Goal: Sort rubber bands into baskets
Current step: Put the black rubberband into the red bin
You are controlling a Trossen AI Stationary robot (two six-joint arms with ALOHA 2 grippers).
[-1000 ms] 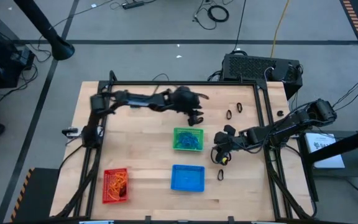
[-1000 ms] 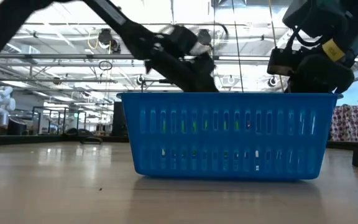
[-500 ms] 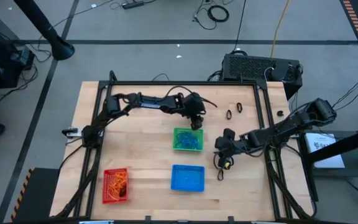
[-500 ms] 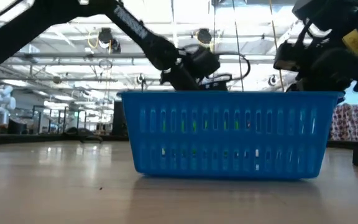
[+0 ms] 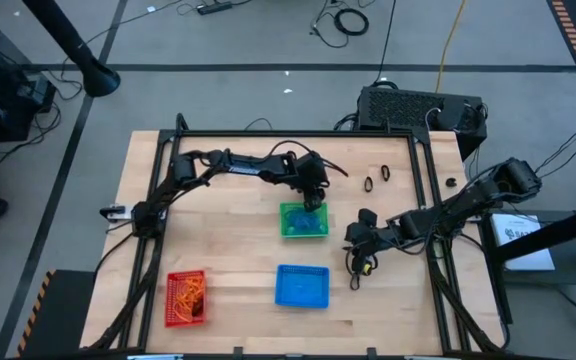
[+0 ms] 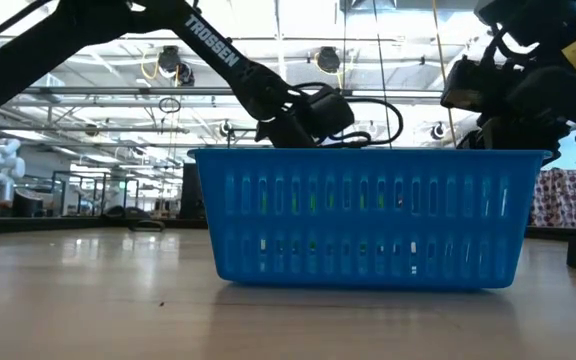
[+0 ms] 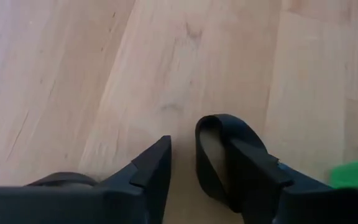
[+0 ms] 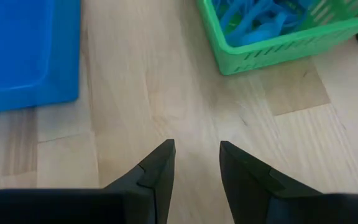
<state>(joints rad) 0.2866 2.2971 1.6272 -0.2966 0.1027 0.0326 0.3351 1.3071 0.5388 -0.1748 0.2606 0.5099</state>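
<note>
Next, my right gripper goes to the two loose black rubber bands beyond the green basket and grips the rubber band nearer the black box [image 5: 385,172].
The green basket [image 5: 303,222] holds blue rubber bands [image 8: 260,15]. The red basket [image 5: 186,298] holds orange bands, and the blue basket [image 5: 301,286] stands at the near side. Loose black bands lie at the far right [image 5: 368,185] [image 5: 384,174] and one near the blue basket [image 5: 355,281]. My left gripper [image 5: 312,196] hovers at the green basket's far edge, fingers apart [image 7: 188,146], with a black band beside one finger. My right gripper [image 5: 358,240] is open [image 8: 196,149] over bare wood right of the green basket [image 8: 278,43]. My left gripper has a black rubber band [image 7: 224,120] standing as a loop against the inner face of one finger [image 7: 253,165]. The other finger [image 7: 154,165] stands apart from it, so the band is not pinched. Whether it hangs on the finger or rests on the table, I cannot tell.
The blue basket [image 6: 368,215] fills the front of the low view and hides the table behind it. A black box [image 5: 420,108] sits past the far right corner. The black frame rails [image 5: 428,190] run along the table's sides. Bare wood lies between the red and blue baskets.
My left arm has come down, lowering its gripper at the green basket's far rim. My right gripper has stayed about where it was. The baskets have not shifted.
</note>
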